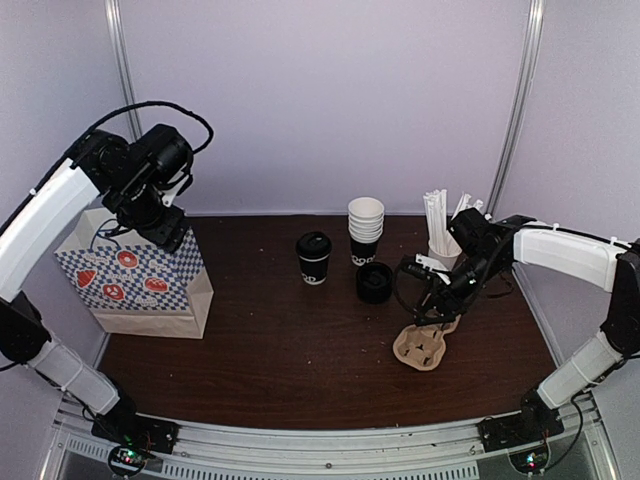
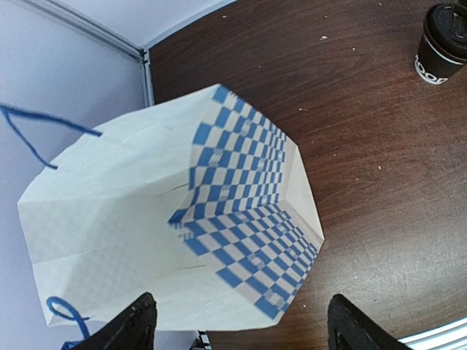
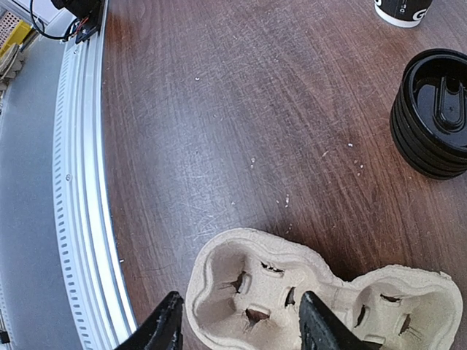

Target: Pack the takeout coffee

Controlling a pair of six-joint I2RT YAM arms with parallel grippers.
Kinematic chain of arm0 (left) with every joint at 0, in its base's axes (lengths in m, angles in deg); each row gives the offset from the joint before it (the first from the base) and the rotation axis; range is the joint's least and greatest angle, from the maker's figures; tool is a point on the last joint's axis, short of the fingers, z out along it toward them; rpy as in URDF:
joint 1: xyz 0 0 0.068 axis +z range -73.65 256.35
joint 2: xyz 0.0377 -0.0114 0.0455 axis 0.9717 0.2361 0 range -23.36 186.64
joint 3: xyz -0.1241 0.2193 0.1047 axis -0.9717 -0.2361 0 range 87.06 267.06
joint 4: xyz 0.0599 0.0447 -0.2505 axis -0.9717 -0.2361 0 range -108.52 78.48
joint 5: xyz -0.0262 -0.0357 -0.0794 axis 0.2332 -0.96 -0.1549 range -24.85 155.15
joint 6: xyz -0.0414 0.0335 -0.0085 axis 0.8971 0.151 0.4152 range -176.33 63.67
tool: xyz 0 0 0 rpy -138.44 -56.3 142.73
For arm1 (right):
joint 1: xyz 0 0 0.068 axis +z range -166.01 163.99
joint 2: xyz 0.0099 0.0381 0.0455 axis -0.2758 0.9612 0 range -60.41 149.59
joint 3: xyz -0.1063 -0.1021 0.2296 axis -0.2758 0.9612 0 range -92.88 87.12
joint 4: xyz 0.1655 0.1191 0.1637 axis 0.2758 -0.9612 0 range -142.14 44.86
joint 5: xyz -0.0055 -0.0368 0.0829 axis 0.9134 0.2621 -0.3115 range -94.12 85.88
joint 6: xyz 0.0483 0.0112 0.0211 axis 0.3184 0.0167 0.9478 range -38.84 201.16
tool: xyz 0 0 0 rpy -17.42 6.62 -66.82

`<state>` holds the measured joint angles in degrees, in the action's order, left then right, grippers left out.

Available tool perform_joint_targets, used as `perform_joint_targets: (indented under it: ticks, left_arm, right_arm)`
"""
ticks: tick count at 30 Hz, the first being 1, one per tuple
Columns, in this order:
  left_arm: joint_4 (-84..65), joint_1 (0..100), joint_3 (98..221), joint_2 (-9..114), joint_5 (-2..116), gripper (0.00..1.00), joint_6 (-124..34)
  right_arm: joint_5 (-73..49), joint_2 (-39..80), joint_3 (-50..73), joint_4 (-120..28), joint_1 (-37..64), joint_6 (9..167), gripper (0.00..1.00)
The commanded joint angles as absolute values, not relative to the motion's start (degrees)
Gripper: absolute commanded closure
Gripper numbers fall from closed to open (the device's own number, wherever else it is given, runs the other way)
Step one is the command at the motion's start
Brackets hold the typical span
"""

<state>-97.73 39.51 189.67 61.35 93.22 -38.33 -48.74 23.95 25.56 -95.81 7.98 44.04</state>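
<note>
The paper bag stands by the side, far from the cup carrier, so the robot's left gripper needs to pinch the bag's checked rim [image 2: 225,275] and pull it closer.
The takeout coffee [image 1: 313,258], a small black cup with a black sip lid and white print, stands upright mid-table; it shows at the top right of the left wrist view [image 2: 442,42]. My left gripper [image 1: 163,228] hangs open and empty above the mouth of the blue-and-white checked paper bag [image 1: 130,275], whose open inside shows in the left part of the left wrist view [image 2: 182,219]. My right gripper [image 1: 428,318] is open and empty just above the brown pulp cup carrier [image 1: 422,346], its fingers straddling one cup well [image 3: 252,292].
A stack of bare black lids [image 1: 374,281] [image 3: 434,113] sits right of the coffee. A stack of empty cups [image 1: 365,230] stands behind it. A white cup of white straws [image 1: 440,235] stands at the back right. Metal rail [image 3: 76,219] edges the table front.
</note>
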Motion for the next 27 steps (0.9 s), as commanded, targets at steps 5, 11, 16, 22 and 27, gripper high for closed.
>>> perform_joint_targets:
  ticks: [5,11,16,22,27]
  left_arm:
    - [-98.7,41.8,185.4,56.4,91.0,0.23,-32.3]
    - [-94.1,43.7,182.4,56.1,85.8,0.34,-35.4]
    - [-91.4,44.4,182.2,58.1,84.8,0.43,-38.3]
    - [-92.1,44.4,184.4,60.3,82.1,0.50,-39.2]
    - [-93.4,44.4,188.2,58.2,80.7,0.42,-38.1]
  right_arm:
    - [-48.8,25.4,24.6,-96.6,7.8,43.5,0.46]
    - [-47.5,24.5,25.1,-96.5,7.8,43.5,0.46]
    - [-45.3,23.3,26.0,-96.2,7.8,43.4,0.47]
    - [-43.8,22.3,26.8,-96.0,7.5,42.9,0.48]
    - [-43.1,21.8,27.1,-95.9,7.0,42.6,0.48]
